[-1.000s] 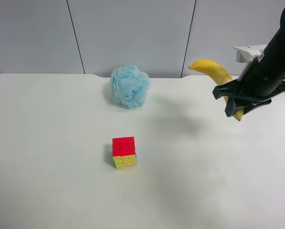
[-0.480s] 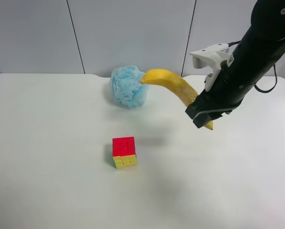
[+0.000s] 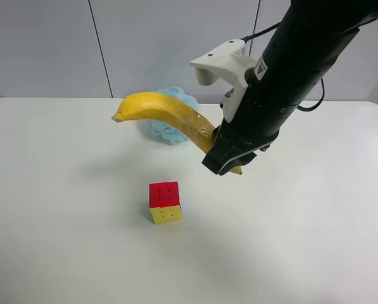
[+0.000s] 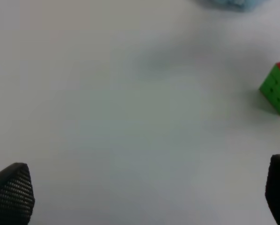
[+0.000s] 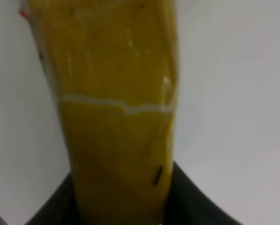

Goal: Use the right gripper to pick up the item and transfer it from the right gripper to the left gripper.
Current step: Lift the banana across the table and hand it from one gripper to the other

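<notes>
The fingers of my left gripper should next move to the banana's loose end (image 3: 144, 106) and close there, because my right gripper holds the other end.
The curved yellow banana (image 3: 166, 111) hangs in the air above the white table, one end pointing to the exterior high view's left, in front of the blue sponge. My right gripper (image 3: 225, 159), on the black arm with the white wrist block, is shut on the banana's other end. The banana fills the right wrist view (image 5: 116, 108), between the black jaws. My left gripper (image 4: 144, 197) is open and empty over bare table. Only its two fingertips (image 4: 11, 194) show. The left arm is out of the exterior high view.
A red-and-yellow puzzle cube (image 3: 164, 202) sits on the table (image 3: 62, 221) below the banana; the left wrist view shows its green side (image 4: 276, 87). A fluffy light-blue sponge (image 3: 176, 120) sits at the back, partly hidden by the banana.
My right arm has carried the banana from the table's right edge toward the middle, to the exterior high view's left. The banana now hangs in front of the sponge and above the cube.
</notes>
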